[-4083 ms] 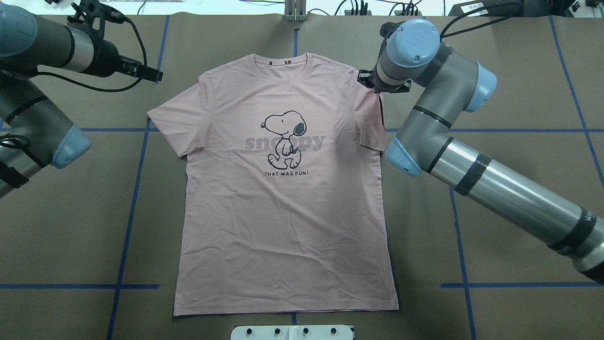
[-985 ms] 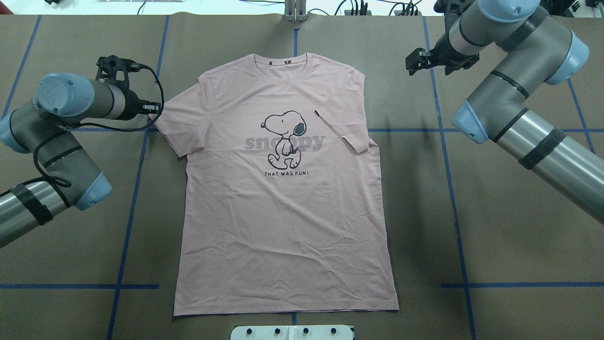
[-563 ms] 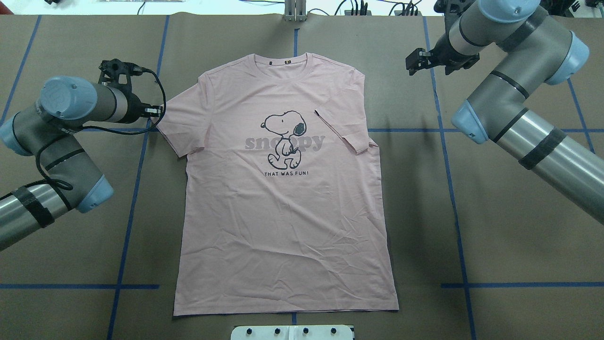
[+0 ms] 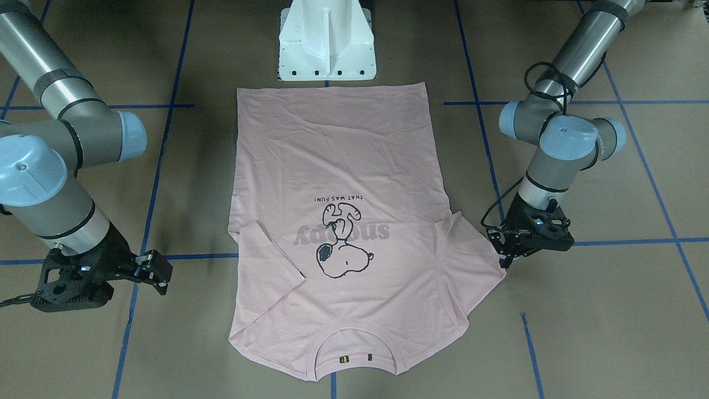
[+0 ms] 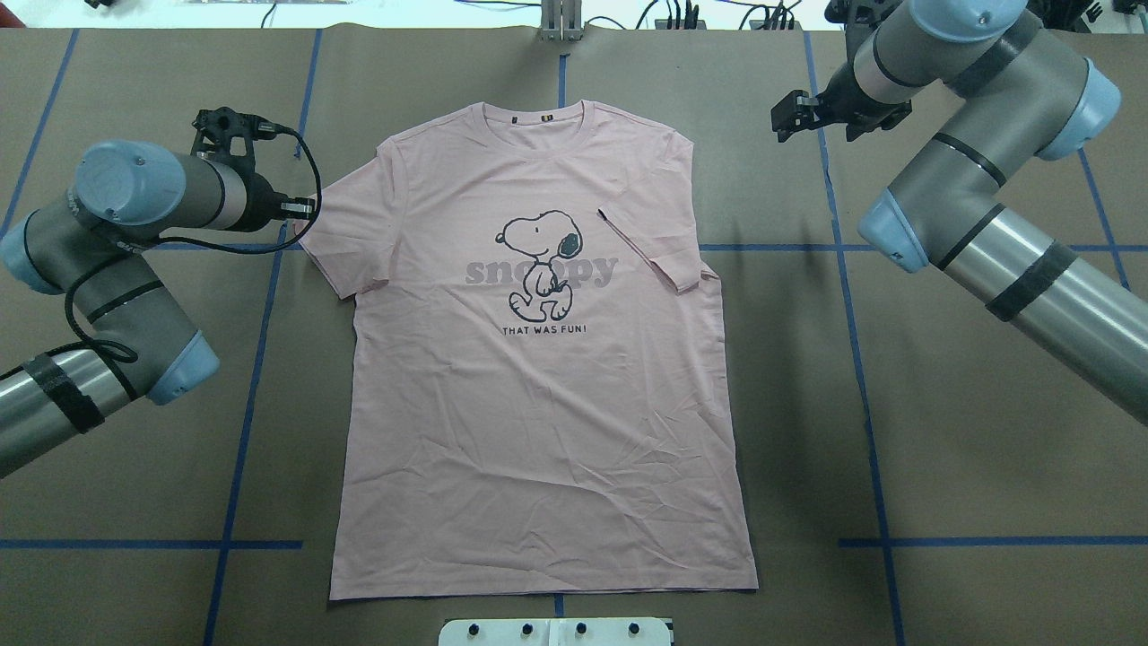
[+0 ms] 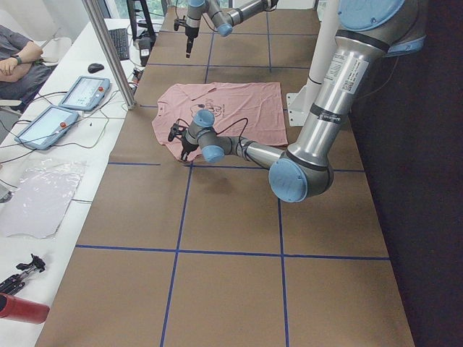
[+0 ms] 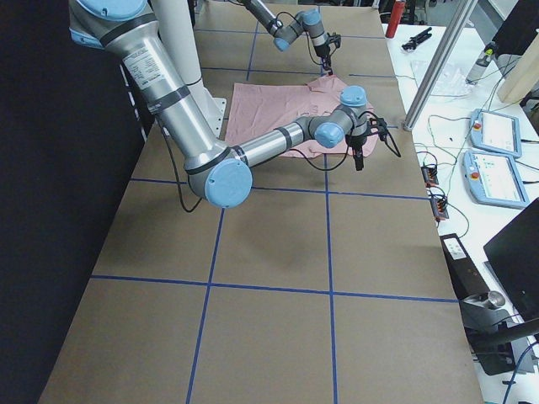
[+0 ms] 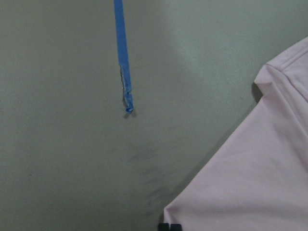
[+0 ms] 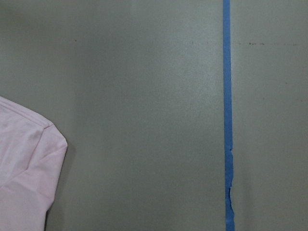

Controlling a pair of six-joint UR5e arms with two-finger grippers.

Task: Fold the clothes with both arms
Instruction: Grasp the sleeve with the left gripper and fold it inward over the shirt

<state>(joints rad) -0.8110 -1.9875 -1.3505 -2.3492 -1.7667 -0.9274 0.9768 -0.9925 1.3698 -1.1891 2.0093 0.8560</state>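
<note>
My left gripper is going to release the tip of the outstretched sleeve on the T-shirt's chest [image 4: 391, 265], next to the printed dog's nose.
The pale pink T-shirt [image 5: 538, 404] [image 4: 332, 144] lies flat, print up, collar at the far edge of the table. Its right sleeve [image 5: 659, 242] [image 4: 271, 255] is folded inward onto the chest. My left gripper [image 5: 308, 211] [image 4: 503, 256] sits low at the tip of the left sleeve. In the left wrist view its fingertips [image 8: 169, 226] are pressed together at the sleeve's corner [image 8: 260, 178]. My right gripper [image 5: 782, 117] [image 4: 160, 272] hangs open, apart from the shirt, beyond the right shoulder; its wrist view shows only a shirt corner [image 9: 24, 178], brown paper and a blue tape line.
Brown paper crossed by blue tape lines [image 5: 242, 431] covers the table. The white pedestal base [image 4: 327, 44] stands at the shirt's hem. A side bench with tablets [image 6: 83, 90] and a seated person [image 6: 14, 65] runs along the far edge.
The right gripper let go of the right sleeve, left it folded on the chest and withdrew to the far right. The left gripper came down to the left sleeve and nudged its tip inward.
</note>
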